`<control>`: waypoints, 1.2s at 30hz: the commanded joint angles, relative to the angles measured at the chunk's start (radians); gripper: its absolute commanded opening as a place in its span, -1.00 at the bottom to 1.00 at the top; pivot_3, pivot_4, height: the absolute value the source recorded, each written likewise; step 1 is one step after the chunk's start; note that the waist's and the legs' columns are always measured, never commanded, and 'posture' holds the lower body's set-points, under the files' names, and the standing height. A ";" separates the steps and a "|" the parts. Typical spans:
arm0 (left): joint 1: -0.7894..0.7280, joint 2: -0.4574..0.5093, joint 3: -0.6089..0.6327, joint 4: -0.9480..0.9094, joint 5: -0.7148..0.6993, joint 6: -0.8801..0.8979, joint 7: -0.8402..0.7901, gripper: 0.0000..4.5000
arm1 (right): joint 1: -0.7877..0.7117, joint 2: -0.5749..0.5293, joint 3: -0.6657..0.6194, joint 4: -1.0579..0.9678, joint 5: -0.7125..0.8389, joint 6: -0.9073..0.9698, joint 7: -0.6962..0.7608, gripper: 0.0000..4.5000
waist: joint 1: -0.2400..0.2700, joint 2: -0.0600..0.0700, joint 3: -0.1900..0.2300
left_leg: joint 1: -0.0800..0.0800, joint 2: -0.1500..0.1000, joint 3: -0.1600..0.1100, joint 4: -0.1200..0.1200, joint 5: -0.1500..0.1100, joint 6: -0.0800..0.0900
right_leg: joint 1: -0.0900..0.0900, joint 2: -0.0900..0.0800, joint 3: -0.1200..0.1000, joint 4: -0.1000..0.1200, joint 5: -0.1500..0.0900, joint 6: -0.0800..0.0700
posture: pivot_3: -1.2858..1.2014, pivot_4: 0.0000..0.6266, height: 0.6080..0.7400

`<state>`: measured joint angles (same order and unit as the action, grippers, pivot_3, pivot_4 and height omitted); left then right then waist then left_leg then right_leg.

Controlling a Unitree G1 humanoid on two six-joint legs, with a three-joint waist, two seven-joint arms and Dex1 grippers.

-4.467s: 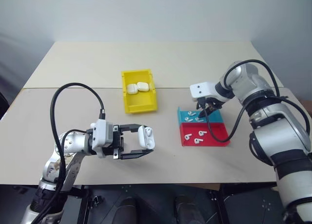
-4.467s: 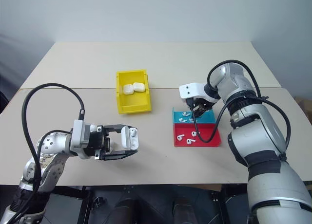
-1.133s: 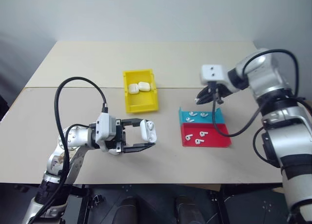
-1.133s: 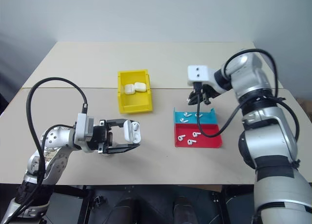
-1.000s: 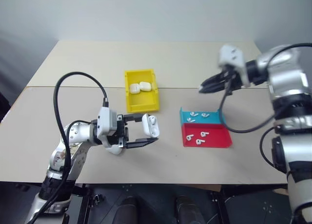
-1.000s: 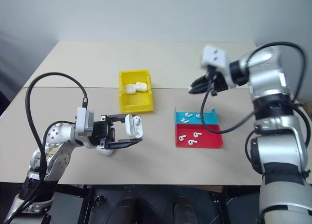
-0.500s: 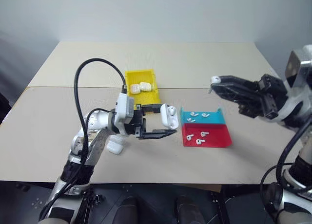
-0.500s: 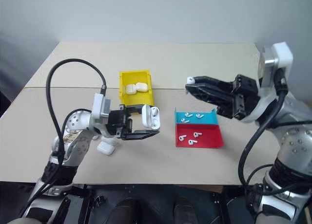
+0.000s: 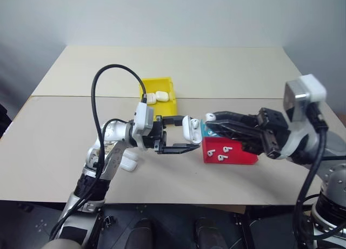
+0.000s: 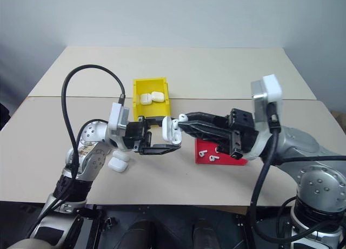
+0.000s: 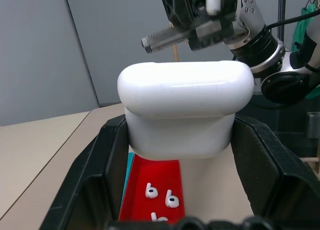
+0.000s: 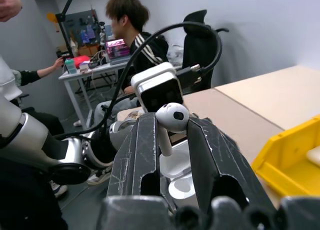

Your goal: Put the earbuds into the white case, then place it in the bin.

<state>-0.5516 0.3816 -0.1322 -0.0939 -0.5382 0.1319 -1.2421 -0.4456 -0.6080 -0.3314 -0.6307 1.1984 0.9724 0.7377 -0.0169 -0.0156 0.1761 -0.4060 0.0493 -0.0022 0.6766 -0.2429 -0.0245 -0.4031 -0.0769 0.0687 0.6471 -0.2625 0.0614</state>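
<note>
Next, my right gripper releases the earbud in the near hollow of the open white case (image 9: 198, 136).
My left gripper (image 9: 186, 134) is shut on an open white case (image 9: 189, 128), held above the table with its lid up. My right gripper (image 9: 212, 122) is shut on one earbud (image 9: 210, 117), its tips right beside the case. In the right wrist view the earbud (image 12: 171, 118) stands stem-down between the fingers (image 12: 145, 150), just above the case's open wells (image 12: 181, 180). More earbuds (image 9: 223, 150) lie in the red tray (image 9: 243, 158). The yellow bin (image 9: 168, 105) stands behind the case with two closed cases (image 9: 157, 96) inside.
Another white case (image 9: 128, 161) lies on the table under my left arm. A blue tray (image 9: 204, 131) adjoins the red one, mostly hidden by my right gripper. A person (image 12: 132, 20) sits at a desk in the background of the right wrist view.
My right gripper has risen from the blue tray with the earbud, ending beside the case. The left gripper carried the case a little to the right.
</note>
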 commanded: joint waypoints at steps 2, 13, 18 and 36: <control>-0.018 -0.006 0.010 -0.022 -0.005 -0.023 -0.003 0.23 | 0.011 -0.023 0.040 -0.025 -0.031 -0.075 0.009 -0.72 | 0.001 0.000 0.000 | 0.000 0.000 0.000 0.000 0.000 0.000 | 0.000 0.000 0.000 0.000 0.000 0.000 | 0.03 -0.52 1.00; -0.010 -0.013 0.013 -0.035 -0.003 -0.026 0.014 0.23 | 0.049 -0.054 0.123 -0.023 -0.098 -0.147 0.028 -0.72 | 0.001 0.000 0.000 | 0.000 0.000 0.000 0.000 0.000 0.000 | 0.000 0.000 0.000 0.000 0.000 0.000 | 0.03 -0.52 1.00; -0.008 -0.018 0.010 -0.038 -0.002 -0.027 0.018 0.23 | 0.056 -0.058 0.137 -0.013 -0.111 -0.163 0.033 -0.72 | 0.001 0.000 0.000 | 0.000 0.000 0.000 0.000 0.000 0.000 | 0.000 0.000 0.000 0.000 0.000 0.000 | 0.03 -0.52 1.00; -0.011 -0.027 0.011 -0.022 0.011 -0.044 0.009 0.23 | 0.110 -0.062 0.182 -0.022 -0.216 -0.261 0.065 -0.72 | 0.001 0.000 0.000 | 0.000 0.000 0.000 0.000 0.000 0.000 | 0.000 0.000 0.000 -0.001 0.000 0.000 | 0.03 -0.52 1.00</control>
<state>-0.5496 0.3610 -0.1343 -0.0959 -0.5110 0.1084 -1.2351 -0.3384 -0.6593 -0.1595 -0.6247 0.9965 0.7391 0.7971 -0.0158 -0.0160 0.1761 -0.4061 0.0492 -0.0023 0.6765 -0.2429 -0.0245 -0.4031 -0.0769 0.0687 0.6466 -0.2625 0.0615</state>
